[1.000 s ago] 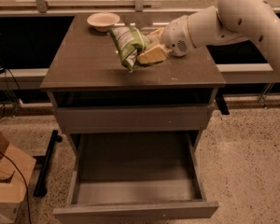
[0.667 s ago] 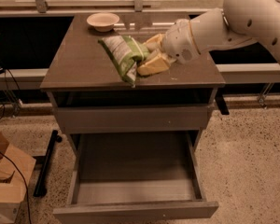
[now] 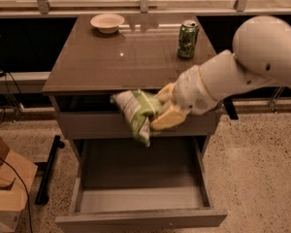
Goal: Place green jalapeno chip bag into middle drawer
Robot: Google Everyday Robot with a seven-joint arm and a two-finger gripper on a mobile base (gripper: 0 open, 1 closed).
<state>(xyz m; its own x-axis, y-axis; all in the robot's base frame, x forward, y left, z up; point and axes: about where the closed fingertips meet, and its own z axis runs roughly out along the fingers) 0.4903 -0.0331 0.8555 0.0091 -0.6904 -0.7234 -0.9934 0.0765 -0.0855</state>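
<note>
Next, I let go of the green jalapeno chip bag near the centre of the open middle drawer's grey bottom (image 3: pixel 147 169).
The green jalapeno chip bag (image 3: pixel 136 111), light green with white bands, hangs in the air in front of the cabinet's front edge, above the open middle drawer (image 3: pixel 140 212). My gripper (image 3: pixel 161 108) is shut on the bag's right end, its yellowish fingers (image 3: pixel 169 116) pinching it. The white arm reaches in from the right. The drawer is pulled out at the bottom of the view, and its grey floor shows under the bag.
A green drink can (image 3: pixel 187 39) stands at the back right of the brown tabletop (image 3: pixel 111 62). A small beige bowl (image 3: pixel 107 22) sits at the back left. A cardboard box (image 3: pixel 5 188) is on the floor at left.
The gripper has carried the chip bag off the tabletop, forward and down past the front edge, to hang over the open drawer. The can is now uncovered.
</note>
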